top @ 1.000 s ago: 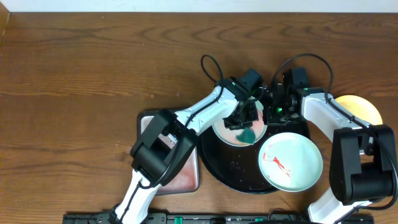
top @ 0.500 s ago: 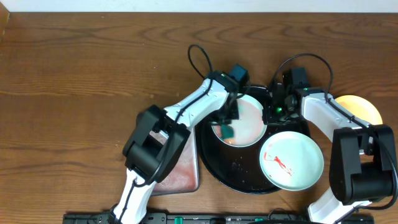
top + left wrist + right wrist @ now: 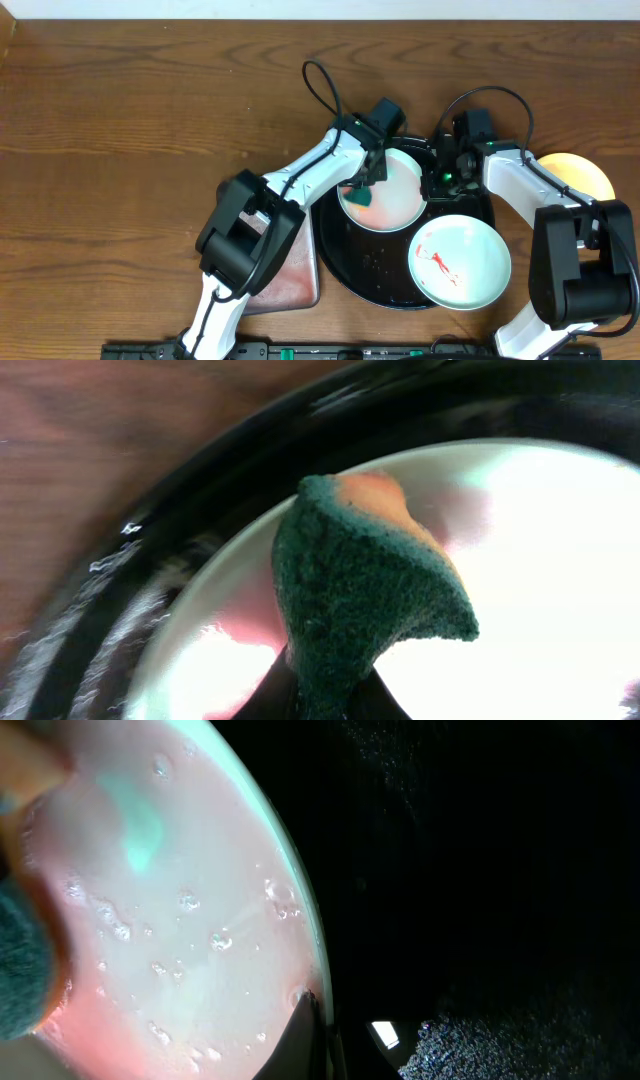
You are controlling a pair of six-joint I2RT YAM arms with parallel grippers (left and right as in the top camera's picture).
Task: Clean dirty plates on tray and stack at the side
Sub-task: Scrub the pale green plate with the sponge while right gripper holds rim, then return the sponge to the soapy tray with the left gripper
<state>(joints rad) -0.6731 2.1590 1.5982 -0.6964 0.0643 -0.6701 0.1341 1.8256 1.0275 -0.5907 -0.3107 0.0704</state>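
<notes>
Next, my left gripper releases the green and orange sponge so that it rests in the back half of the pinkish rectangular tray (image 3: 261, 226).
On the black tray (image 3: 345, 262) lies a mint-white plate (image 3: 395, 200) with a pink film. My left gripper (image 3: 368, 180) is shut on a green and orange sponge (image 3: 361, 195) that presses on the plate's left side. In the left wrist view the sponge (image 3: 365, 580) stands on the plate (image 3: 540, 530), with the gripper (image 3: 325, 700) pinching its base. My right gripper (image 3: 433, 180) is shut on the plate's right rim; the right wrist view shows the gripper (image 3: 318, 1025) there on the wet plate (image 3: 170, 910). A second plate (image 3: 460, 262) with red smears sits at the tray's front right. A pale yellow plate (image 3: 578, 175) lies on the table to the right.
A pinkish rectangular tray (image 3: 290, 282) lies left of the black tray, partly under my left arm. Black cables loop above both wrists. Bare wooden table (image 3: 150, 120) spreads to the left and back.
My left gripper has dragged the sponge from the plate's middle to its left side. The red-smeared plate has slid slightly left. The right gripper has stayed on the rim.
</notes>
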